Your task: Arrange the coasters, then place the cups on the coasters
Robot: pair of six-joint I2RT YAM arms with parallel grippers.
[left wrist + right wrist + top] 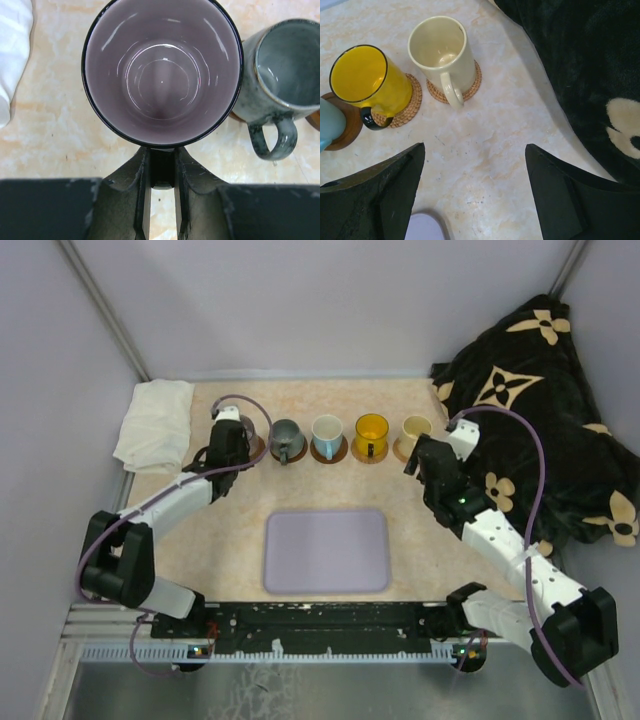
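Observation:
Next, my left gripper lets go of the mauve cup on the brown coaster (249, 445) beside the grey-green cup.
Four cups stand in a row at the back of the table, and a fifth is held in the air at the row's left end. My left gripper (162, 156) is shut on the handle of the mauve cup (162, 70), the leftmost one. A brown coaster edge (259, 449) shows beside it. To its right come the grey-green cup (287, 70), the light blue cup with a blue handle (327, 433), the yellow cup (362, 77) and the cream cup (440, 50). The yellow and cream cups sit on woven coasters (471, 86), the light blue one on a dark brown coaster (346, 131). My right gripper (475, 165) hangs open over bare table in front of the cream cup.
A lavender tray (326, 550) lies in the middle near the front. A folded white cloth (155, 425) lies at the back left. A black blanket with tan flowers (540, 390) fills the right side, close to my right arm.

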